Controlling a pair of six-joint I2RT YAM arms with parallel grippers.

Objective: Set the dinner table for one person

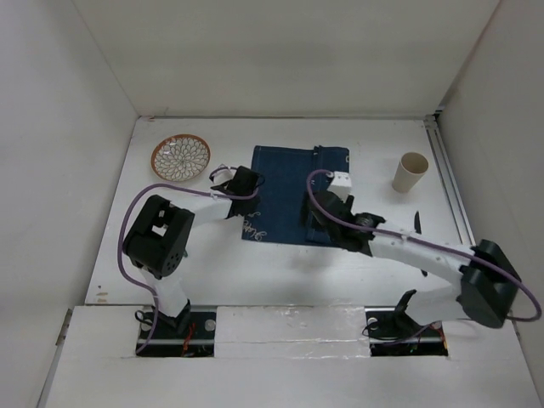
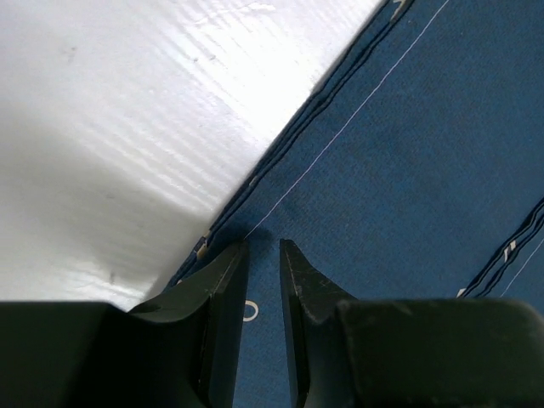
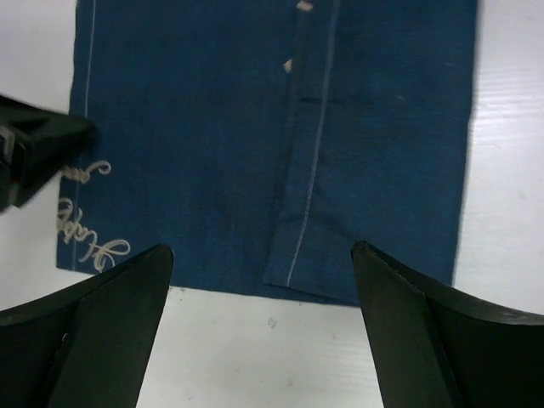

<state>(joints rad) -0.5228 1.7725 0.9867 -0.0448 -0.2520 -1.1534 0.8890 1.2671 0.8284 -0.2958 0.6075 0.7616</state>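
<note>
One side of the mat is folded over the mat's middle, so my right gripper should grab the flap's near corner [image 3: 279, 277] and open it out while my left gripper stays.
The white dinner table [image 1: 272, 272] carries a dark blue cloth mat [image 1: 289, 178] at its middle. My left gripper [image 1: 252, 181] is low over the mat's left edge; in the left wrist view [image 2: 263, 245] its jaws stand a narrow gap apart with flat blue cloth [image 2: 408, 170] showing between them, nothing held. My right gripper [image 1: 319, 212] hovers over the mat's near edge; in the right wrist view [image 3: 262, 248] it is wide open and empty above the cloth [image 3: 212, 127], where a strip is folded over. A patterned plate [image 1: 181, 158] and a paper cup [image 1: 411, 172] stand off the mat.
The plate is at the back left, just left of the left gripper. The cup is at the back right near a metal rail [image 1: 449, 183]. White walls enclose the table on three sides. The left gripper's body [image 3: 34, 157] shows in the right wrist view.
</note>
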